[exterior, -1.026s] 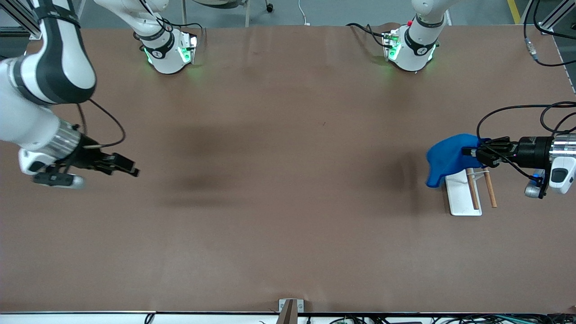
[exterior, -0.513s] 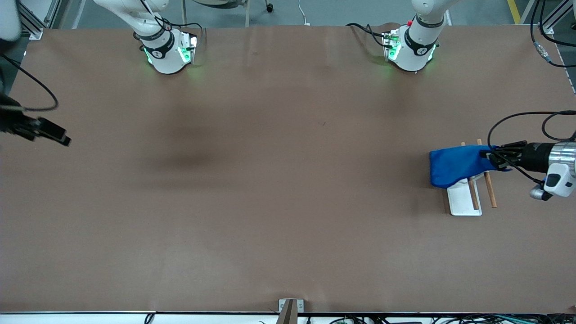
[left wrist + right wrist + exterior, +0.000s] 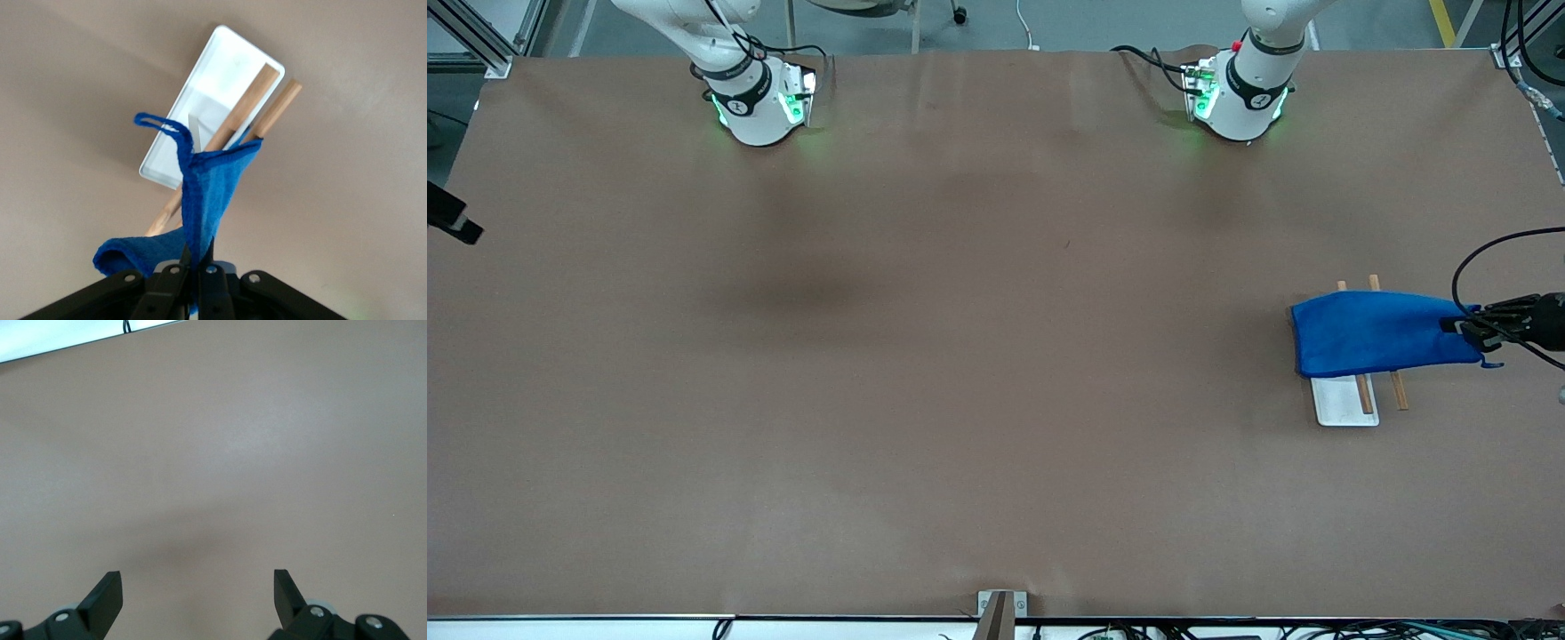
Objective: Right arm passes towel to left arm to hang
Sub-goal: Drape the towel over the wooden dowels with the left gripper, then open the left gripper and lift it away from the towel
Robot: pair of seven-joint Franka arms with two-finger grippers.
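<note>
My left gripper is going to let go of the blue towel, now stretched across the small rack, so that it hangs over the rack's two wooden bars [image 3: 1352, 340] [image 3: 210, 153].
The bright blue towel [image 3: 1378, 333] lies stretched across the two wooden bars of the small rack [image 3: 1345, 400] at the left arm's end of the table. My left gripper [image 3: 1467, 329] is shut on the towel's edge, beside the rack. In the left wrist view the towel [image 3: 210, 193] runs from between the shut fingers up to the wooden bars [image 3: 267, 113] over the white base [image 3: 200, 113]. My right gripper [image 3: 197, 590] is open and empty over bare table at the right arm's end; only a black tip [image 3: 454, 222] of it shows in the front view.
The rack's white base plate sticks out from under the towel on the side nearer the front camera. The two arm bases [image 3: 760, 102] [image 3: 1236, 93] stand at the table's edge farthest from the front camera. A black cable [image 3: 1489, 253] loops above the left gripper.
My left gripper has drawn the towel across the rack toward the table's end, spreading it flat over the bars. My right arm has pulled back toward its end, nearly out of the front view.
</note>
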